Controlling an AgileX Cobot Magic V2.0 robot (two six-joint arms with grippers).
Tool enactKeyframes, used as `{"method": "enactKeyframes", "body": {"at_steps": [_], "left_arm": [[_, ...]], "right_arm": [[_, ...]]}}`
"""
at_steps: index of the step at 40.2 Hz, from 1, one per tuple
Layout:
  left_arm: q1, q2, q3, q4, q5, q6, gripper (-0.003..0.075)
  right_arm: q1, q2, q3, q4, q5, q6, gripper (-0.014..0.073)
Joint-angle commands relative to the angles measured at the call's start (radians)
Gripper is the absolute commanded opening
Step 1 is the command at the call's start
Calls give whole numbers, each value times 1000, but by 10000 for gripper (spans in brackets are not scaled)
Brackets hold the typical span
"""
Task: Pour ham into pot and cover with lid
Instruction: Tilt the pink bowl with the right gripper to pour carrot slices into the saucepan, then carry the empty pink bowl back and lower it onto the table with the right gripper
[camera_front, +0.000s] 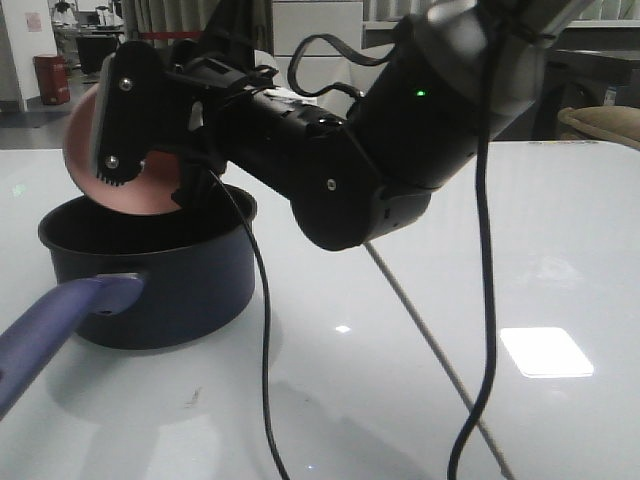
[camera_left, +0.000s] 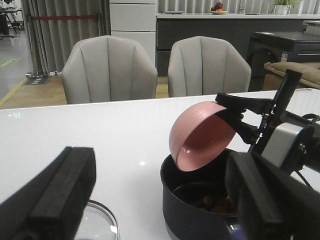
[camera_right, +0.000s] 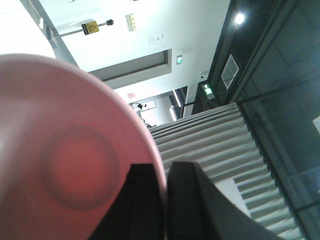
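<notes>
Next, I set the pink bowl down with my right gripper and release it on the white table (camera_front: 487, 303), behind the bright square of light.
My right gripper (camera_front: 135, 165) is shut on the rim of the pink bowl (camera_front: 110, 180), holding it tipped steeply over the dark navy pot (camera_front: 150, 270). The bowl (camera_left: 200, 135) looks empty inside. Orange-pink ham chunks (camera_left: 216, 202) lie on the pot's (camera_left: 192, 215) bottom. In the right wrist view the fingers (camera_right: 150, 200) pinch the bowl's (camera_right: 60, 165) edge. The pot's purple-blue handle (camera_front: 50, 330) points toward the near left. My left gripper (camera_left: 160, 200) is open, raised above the table and clear of the pot, with nothing between its fingers. The glass lid's metal rim (camera_left: 102, 220) shows on the table under the left finger.
The right arm (camera_front: 380, 150) reaches across the table from the right, with a cable (camera_front: 265, 350) hanging beside the pot. Two grey chairs (camera_left: 110, 67) stand behind the table's far edge (camera_left: 75, 102).
</notes>
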Motion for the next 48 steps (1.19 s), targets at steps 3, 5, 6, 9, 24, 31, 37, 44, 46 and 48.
{"method": "enactKeyframes", "body": {"at_steps": [3,5,6,9,24,31,37,44,46,48], "left_arm": [[-9,13,-26,-10,-73,-2,571],[-9,13,-26,-10,-73,-2,571],[-9,13,-26,-10,-73,-2,571],[-9,13,-26,-10,-73,-2,571],[-9,13,-26,-10,-73,-2,571],[-9,13,-26,-10,-73,-2,571],[-9,13,-26,-10,-73,-2,571],[-9,13,-26,-10,-73,-2,571],[-9,13,-26,-10,-73,-2,571],[-9,13,-26,-10,-73,-2,571]], "right_arm": [[-2,-87,-29,57,-148,188,137],[-2,-104,-29,105,-118,270,137],[-2,-119,-29,125,-100,302,137],[-2,-162,-29,181,-8,404,137],[-5,-437,-29,426,661,626,137],[-48,-526,-29,560,932,624,137],[-138,-577,-29,630,1166,625,137],[-278,-610,-29,627,1410,625,137],[-321,-612,-29,614,1464,625,137],[-363,-615,-29,607,1506,625,137]]}}
